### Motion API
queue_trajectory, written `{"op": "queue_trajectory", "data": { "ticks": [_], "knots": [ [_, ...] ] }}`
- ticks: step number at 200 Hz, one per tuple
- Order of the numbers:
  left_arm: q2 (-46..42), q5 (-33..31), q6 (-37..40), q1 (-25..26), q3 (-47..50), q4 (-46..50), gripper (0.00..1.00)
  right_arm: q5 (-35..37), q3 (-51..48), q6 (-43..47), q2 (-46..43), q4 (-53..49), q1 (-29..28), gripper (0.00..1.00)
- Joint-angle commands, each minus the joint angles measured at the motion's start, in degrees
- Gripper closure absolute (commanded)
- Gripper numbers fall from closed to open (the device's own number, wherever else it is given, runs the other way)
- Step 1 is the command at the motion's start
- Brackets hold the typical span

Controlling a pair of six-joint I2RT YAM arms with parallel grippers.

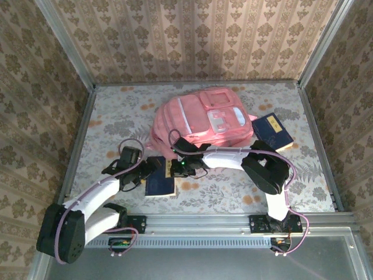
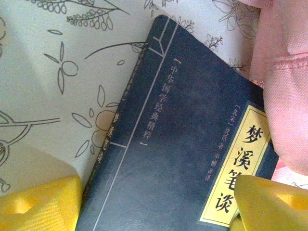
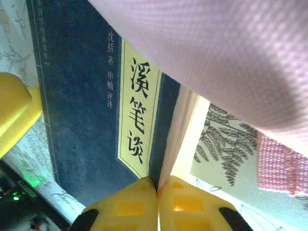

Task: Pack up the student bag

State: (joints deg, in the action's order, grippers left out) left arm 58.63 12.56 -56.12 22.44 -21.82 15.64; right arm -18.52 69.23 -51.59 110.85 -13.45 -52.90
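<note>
The book's open edge has only a thin layer of it pinched in my right gripper, so I should grip the spine (image 2: 107, 142) with my left gripper before regrasping the full thickness.
The student bag (image 1: 204, 119), a pink backpack, lies flat at the middle back of the table. Its fabric also shows in the left wrist view (image 2: 284, 96) and looms over the right wrist view (image 3: 216, 53). A dark blue book with a yellow title label (image 1: 159, 182) lies just in front of the bag, its far edge against the pink fabric. My right gripper (image 3: 158, 185) is shut on the book's right edge. My left gripper (image 2: 159, 204) stands open over the book (image 2: 168, 144), its yellow fingers (image 2: 38, 202) either side of the cover.
A second blue book (image 1: 271, 132) lies right of the bag. The floral tablecloth (image 1: 116, 111) runs to metal rails and patterned walls on three sides. Both grippers, left (image 1: 147, 169) and right (image 1: 173, 168), crowd the book in front of the bag.
</note>
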Motion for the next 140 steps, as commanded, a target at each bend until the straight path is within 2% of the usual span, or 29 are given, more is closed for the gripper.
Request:
{"op": "queue_trajectory", "data": {
  "ticks": [1, 9, 28, 47, 76, 96, 140],
  "knots": [
    [-0.1, 3.6, -1.1, 1.2, 0.3, 0.4, 0.17, -5.8, 0.8, -3.1, -0.9, 7.2, -0.1, 0.78],
    [0.5, 4.1, -1.5, 1.3, 0.6, -0.5, 0.17, -6.9, 0.8, -4.0, -0.2, 8.3, 0.0, 0.73],
    [2.0, 4.9, -2.3, 1.7, 1.3, -2.7, 0.17, -9.3, -0.2, -6.7, 1.2, 12.6, 0.5, 0.72],
    [2.6, 5.0, -2.5, 2.2, 1.5, -3.5, 0.18, -10.5, -1.4, -9.1, 2.2, 16.8, 0.7, 0.77],
    [1.1, 4.5, -2.2, 2.2, 1.0, -1.8, 0.18, -9.3, -1.5, -9.3, 3.1, 16.3, 1.1, 0.85],
    [-1.8, 2.1, -1.5, 2.1, -0.5, 3.2, 0.17, -8.0, -2.7, -9.3, 2.2, 15.5, 1.5, 0.93],
    [-12.1, -5.8, 1.9, -1.3, -6.8, 19.9, 0.14, -8.4, -6.7, -6.1, -4.1, 10.3, 2.0, 1.0]
  ]
}}
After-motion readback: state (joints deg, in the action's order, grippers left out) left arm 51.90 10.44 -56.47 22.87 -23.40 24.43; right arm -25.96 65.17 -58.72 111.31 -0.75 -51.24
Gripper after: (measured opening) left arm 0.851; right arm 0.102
